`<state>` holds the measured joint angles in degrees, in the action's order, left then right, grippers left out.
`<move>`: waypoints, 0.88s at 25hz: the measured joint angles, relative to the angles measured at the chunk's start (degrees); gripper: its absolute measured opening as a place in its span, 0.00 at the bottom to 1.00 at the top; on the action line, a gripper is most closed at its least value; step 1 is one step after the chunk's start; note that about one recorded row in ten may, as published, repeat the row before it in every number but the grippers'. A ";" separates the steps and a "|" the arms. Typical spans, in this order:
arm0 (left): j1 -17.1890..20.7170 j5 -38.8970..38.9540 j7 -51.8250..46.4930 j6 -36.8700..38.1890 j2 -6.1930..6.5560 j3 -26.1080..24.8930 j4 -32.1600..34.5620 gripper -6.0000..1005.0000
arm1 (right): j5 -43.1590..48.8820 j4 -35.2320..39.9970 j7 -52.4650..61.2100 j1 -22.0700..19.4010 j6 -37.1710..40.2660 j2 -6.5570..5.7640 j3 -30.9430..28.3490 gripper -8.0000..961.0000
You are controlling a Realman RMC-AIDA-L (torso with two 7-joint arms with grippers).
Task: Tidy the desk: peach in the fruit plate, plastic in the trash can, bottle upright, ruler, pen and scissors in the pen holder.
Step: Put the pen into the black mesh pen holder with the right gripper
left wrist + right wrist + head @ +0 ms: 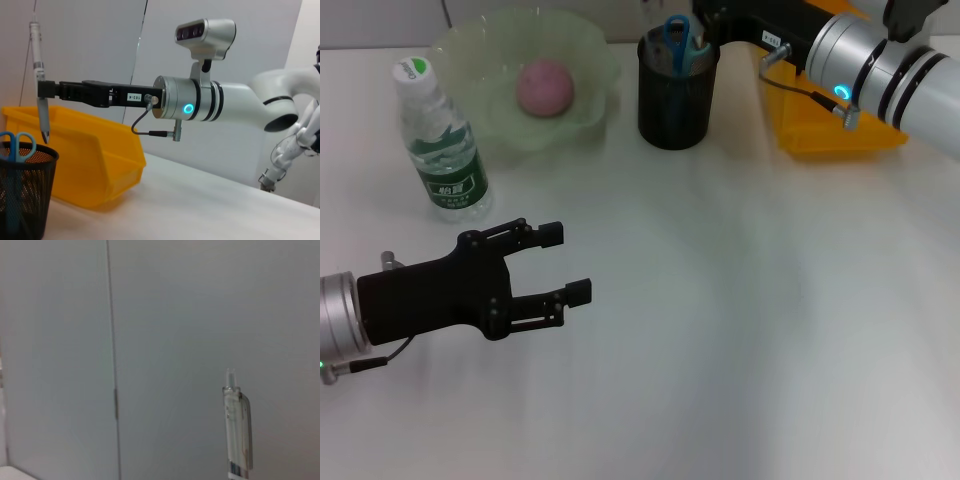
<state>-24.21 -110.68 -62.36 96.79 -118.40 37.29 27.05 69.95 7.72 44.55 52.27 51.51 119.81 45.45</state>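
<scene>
I have the black mesh pen holder (pixel 652 53) with the blue-handled scissors in it as the spot for the pen, which hangs upright just above it. My right gripper needs to release the pen inside the holder.
My right gripper (pixel 46 90) is shut on the pen (pixel 39 75), which hangs upright with its tip just above the black mesh pen holder (pixel 25 200). The pen's top end (pixel 237 435) shows in the right wrist view. In the head view the right gripper (pixel 703 18) is over the pen holder (pixel 675 100). The blue-handled scissors (pixel 677 40) stand inside the holder. The peach (pixel 544 86) lies in the fruit plate (pixel 460 50). The bottle (pixel 440 140) stands upright. My left gripper (pixel 568 262) rests open and empty low over the desk (pixel 720 300). I cannot make out the ruler or the plastic.
The yellow trash can (pixel 840 140) stands behind my right arm, right of the pen holder; its inside is hidden. The fruit plate and bottle take up the back left of the desk.
</scene>
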 joint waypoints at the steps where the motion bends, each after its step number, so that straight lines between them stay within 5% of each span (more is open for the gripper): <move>1: -0.09 0.10 -0.02 0.05 0.00 -0.20 -0.67 0.83 | -0.65 -0.31 -0.90 0.04 -0.01 0.00 0.00 0.14; 22: -0.80 2.50 -2.10 1.81 -0.07 -0.41 -2.51 0.83 | -1.40 -4.97 -7.38 3.26 -2.98 0.08 -0.65 0.14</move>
<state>-25.01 -108.18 -64.47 98.60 -118.47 36.88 24.55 68.54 2.76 37.17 55.52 48.53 119.89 44.80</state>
